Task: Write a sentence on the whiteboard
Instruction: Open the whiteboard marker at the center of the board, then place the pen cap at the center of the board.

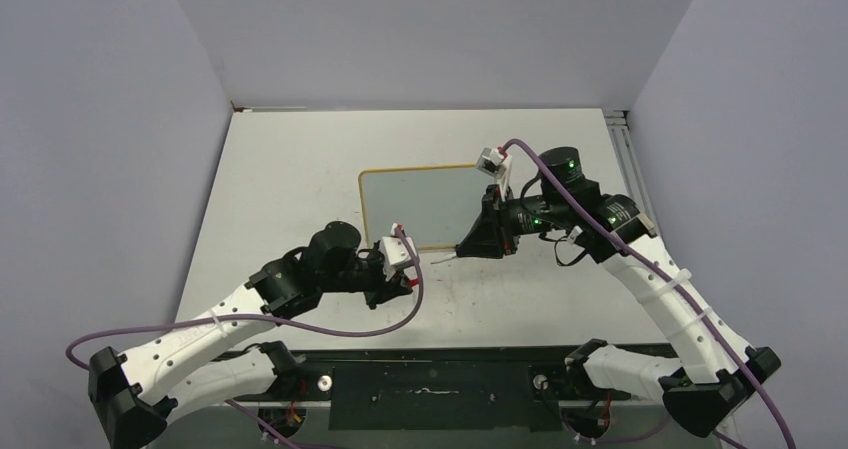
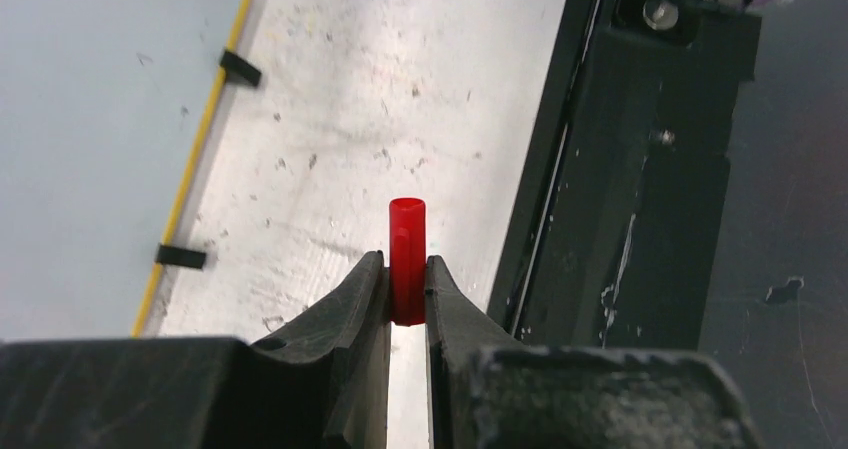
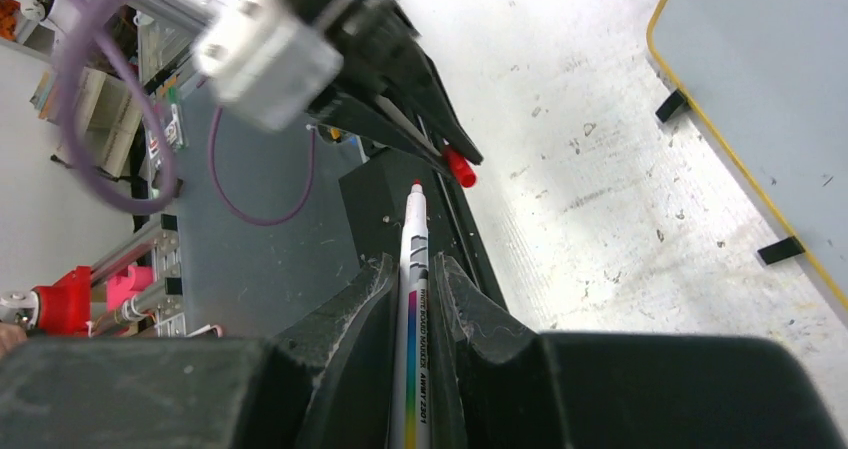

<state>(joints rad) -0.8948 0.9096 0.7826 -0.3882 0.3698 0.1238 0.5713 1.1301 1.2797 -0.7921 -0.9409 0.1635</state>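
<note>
The left gripper of mine will let go of the red marker cap on the tabletop (image 1: 413, 307) (image 2: 382, 273) between the whiteboard and the black base plate.
The whiteboard (image 1: 420, 204), with a pale face and thin yellow frame, lies mid-table; its edge and black feet show in the left wrist view (image 2: 90, 119) and the right wrist view (image 3: 770, 69). No red sentence shows on the parts of its face in view. My left gripper (image 1: 403, 283) is shut on a red marker cap (image 2: 406, 259) just in front of the board's near edge. My right gripper (image 1: 466, 250) is shut on a white marker (image 3: 414, 259), its bare red tip pointing at the cap (image 3: 460, 167), a short gap between them.
The tabletop (image 1: 300, 169) carries faint scuffs and scribble marks. A black base plate (image 1: 430, 389) runs along the near edge. A purple cable (image 1: 250, 329) loops by the left arm. Grey walls enclose the table; a metal rail (image 1: 625, 159) runs along the right side.
</note>
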